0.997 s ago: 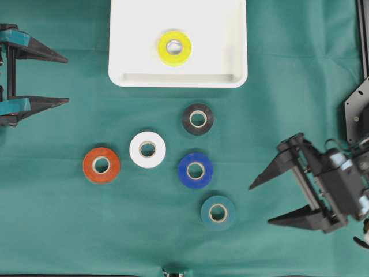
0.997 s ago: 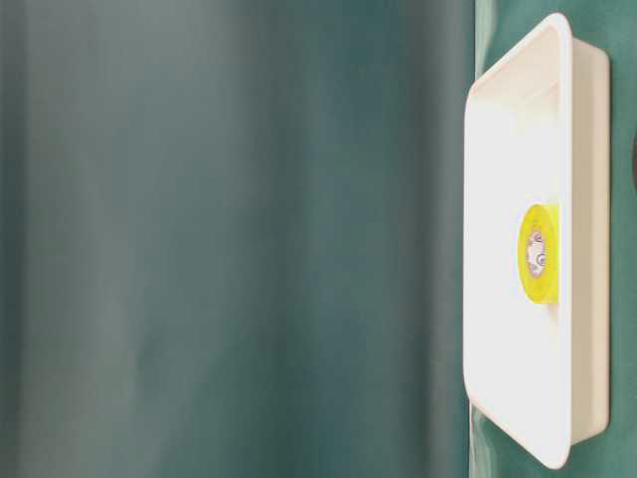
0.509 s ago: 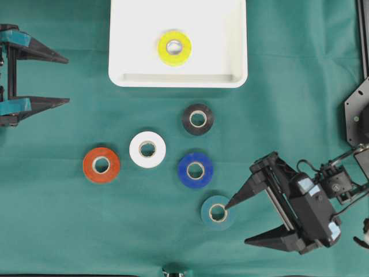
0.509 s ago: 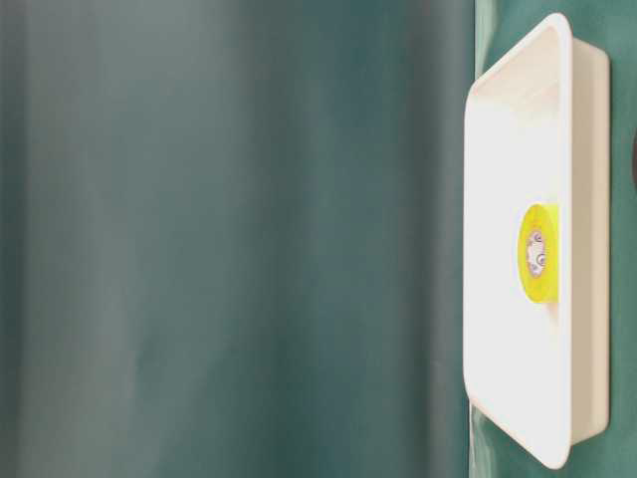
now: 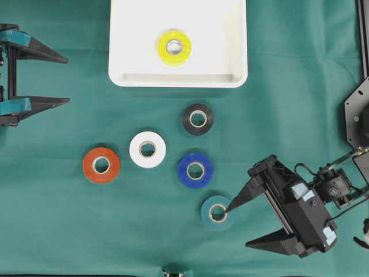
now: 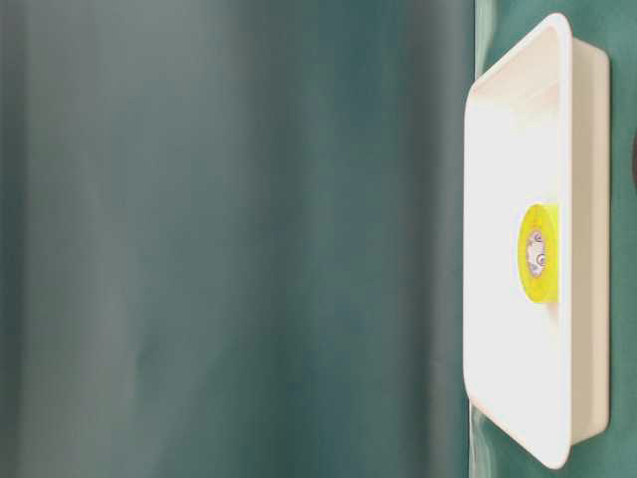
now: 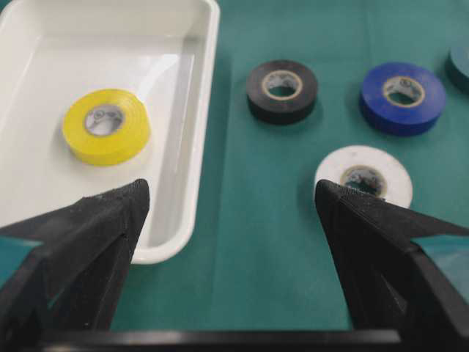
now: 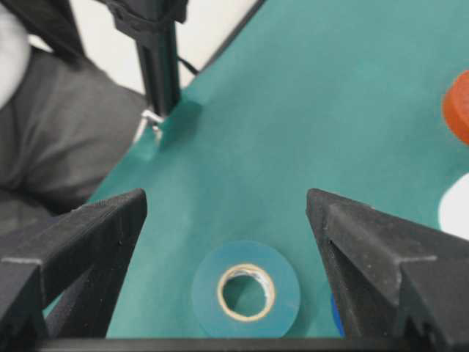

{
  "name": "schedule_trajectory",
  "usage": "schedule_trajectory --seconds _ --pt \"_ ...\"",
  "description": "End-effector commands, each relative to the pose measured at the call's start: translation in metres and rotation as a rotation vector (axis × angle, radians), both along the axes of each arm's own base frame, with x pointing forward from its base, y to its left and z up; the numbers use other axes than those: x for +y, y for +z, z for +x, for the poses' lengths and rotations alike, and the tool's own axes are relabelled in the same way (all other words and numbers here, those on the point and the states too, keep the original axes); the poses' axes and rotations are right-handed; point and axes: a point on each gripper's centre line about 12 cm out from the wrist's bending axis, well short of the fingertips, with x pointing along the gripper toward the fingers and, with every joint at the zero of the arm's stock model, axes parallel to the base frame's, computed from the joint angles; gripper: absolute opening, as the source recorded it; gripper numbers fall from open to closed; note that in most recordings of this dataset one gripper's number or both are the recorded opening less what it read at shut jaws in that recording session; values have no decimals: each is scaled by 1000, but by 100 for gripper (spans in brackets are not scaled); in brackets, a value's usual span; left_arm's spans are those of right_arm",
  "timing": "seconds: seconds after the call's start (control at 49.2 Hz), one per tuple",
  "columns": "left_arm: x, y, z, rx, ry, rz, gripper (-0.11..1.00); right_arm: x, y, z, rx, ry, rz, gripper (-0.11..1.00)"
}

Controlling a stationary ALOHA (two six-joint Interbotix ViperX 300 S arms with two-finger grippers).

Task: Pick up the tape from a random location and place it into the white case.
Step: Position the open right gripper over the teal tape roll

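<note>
The robot's right gripper will close on the teal tape's side (image 5: pixel 223 225) (image 8: pixel 208 284) that points away from the blue tape, with one finger inside the hole of the teal tape.
The white case (image 5: pixel 132 34) lies at the top middle with a yellow tape (image 5: pixel 174 47) in it. On the green cloth below lie black (image 5: pixel 198 119), white (image 5: pixel 147 149), orange (image 5: pixel 101 165), blue (image 5: pixel 195 170) and teal (image 5: pixel 217 212) tapes. My right gripper (image 5: pixel 238 226) is open just right of the teal tape, one fingertip over its edge. In the right wrist view the teal tape (image 8: pixel 246 292) lies low between the spread fingers of the gripper (image 8: pixel 226 196). My left gripper (image 5: pixel 67 80) is open at the far left, holding nothing.
A black metal frame (image 5: pixel 357 109) stands at the right edge of the table. A dark stand post (image 8: pixel 157 51) and the table's near edge show in the right wrist view. The table-level view holds the case (image 6: pixel 498 259) and yellow tape (image 6: pixel 537 253).
My right gripper has moved left and slightly down to the teal tape, then nearly stopped. The left gripper and all tapes have not moved.
</note>
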Motion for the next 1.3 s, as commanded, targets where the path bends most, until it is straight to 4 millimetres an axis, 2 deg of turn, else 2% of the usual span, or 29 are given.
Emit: schedule_trajectory --seconds 0.0,0.427,0.692,0.956,1.282 --pt "1 4 2 -16 4 -3 99 3 11 3 -5 -2 13 92" --pt "1 4 2 -14 4 -2 99 9 5 13 197 -33 -50 92" --pt "1 4 2 -14 4 -2 99 13 11 22 312 -37 -117 92" --pt "1 4 2 -14 4 -2 99 19 9 31 434 -51 -175 92" --pt "1 4 2 -14 4 -2 99 23 10 33 457 -45 -189 92"
